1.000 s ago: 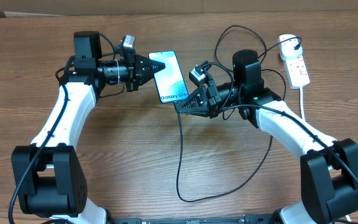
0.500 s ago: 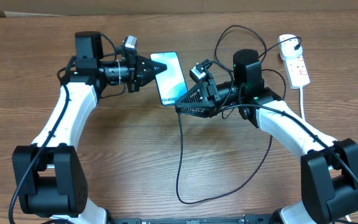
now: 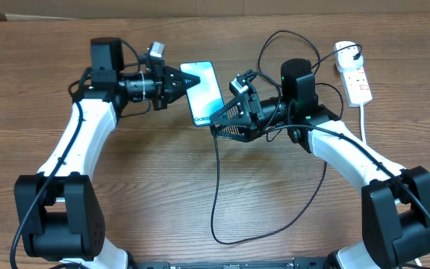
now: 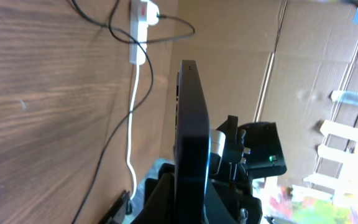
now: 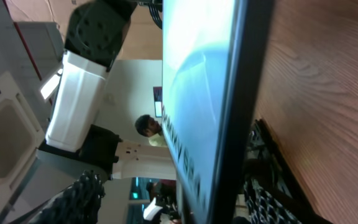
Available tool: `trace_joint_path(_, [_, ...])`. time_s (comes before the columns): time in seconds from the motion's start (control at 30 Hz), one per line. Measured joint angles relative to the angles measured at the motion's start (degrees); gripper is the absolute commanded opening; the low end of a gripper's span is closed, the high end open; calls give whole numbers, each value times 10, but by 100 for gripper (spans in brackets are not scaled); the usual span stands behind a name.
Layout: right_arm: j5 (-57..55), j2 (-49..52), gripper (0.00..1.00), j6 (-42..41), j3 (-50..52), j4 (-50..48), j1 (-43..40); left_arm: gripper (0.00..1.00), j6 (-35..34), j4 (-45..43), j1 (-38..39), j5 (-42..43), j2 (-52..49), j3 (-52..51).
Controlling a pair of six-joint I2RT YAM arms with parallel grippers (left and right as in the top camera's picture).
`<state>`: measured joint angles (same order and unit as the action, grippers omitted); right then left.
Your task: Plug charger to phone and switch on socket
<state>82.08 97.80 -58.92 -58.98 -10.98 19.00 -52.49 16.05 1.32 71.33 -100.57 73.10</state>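
The phone, still joined to the charger cable, will be set down by my left gripper on the wooden table (image 3: 203, 103) between my two arms.
The phone (image 3: 206, 86), teal screen up, is lifted off the table between the two arms. My left gripper (image 3: 188, 82) is shut on its left edge; in the left wrist view the phone (image 4: 191, 124) stands edge-on in the jaws. My right gripper (image 3: 217, 123) is open around the phone's lower end. One finger (image 5: 79, 199) stands well off the screen (image 5: 197, 93), the other finger (image 5: 272, 193) sits behind it. The charger cable (image 3: 216, 187) drops from under the right gripper, its tip hidden, and loops round to the white plug (image 3: 343, 50) in the socket (image 3: 358, 84).
The socket's thick white cord (image 3: 364, 123) runs down the right side past the right arm. The black cable lies in a wide loop (image 3: 275, 228) on the table near the front edge. Cardboard boxes line the far edge.
My right gripper has gone from shut to open at the phone's lower end. The left gripper keeps its hold, and the phone has barely moved.
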Motion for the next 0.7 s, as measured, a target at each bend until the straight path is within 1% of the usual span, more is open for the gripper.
trace_joint_path(0.13, [-4,0,82,2,0,0,-24,4,13,3,-14,-11,0,0])
trace_joint_path(0.33, [-9,0,82,2,0,5,-57,4,32,26,-14,-18,-8,0])
trace_joint_path(0.43, [-9,0,82,7,0,21,-59,4,34,26,-14,-8,-25,0])
trace_joint_path(0.6, [-9,0,82,42,0,71,-57,4,34,26,-14,-1,-55,0])
trace_joint_path(0.7, [-12,0,82,68,0,101,-58,4,36,2,-14,0,-67,0])
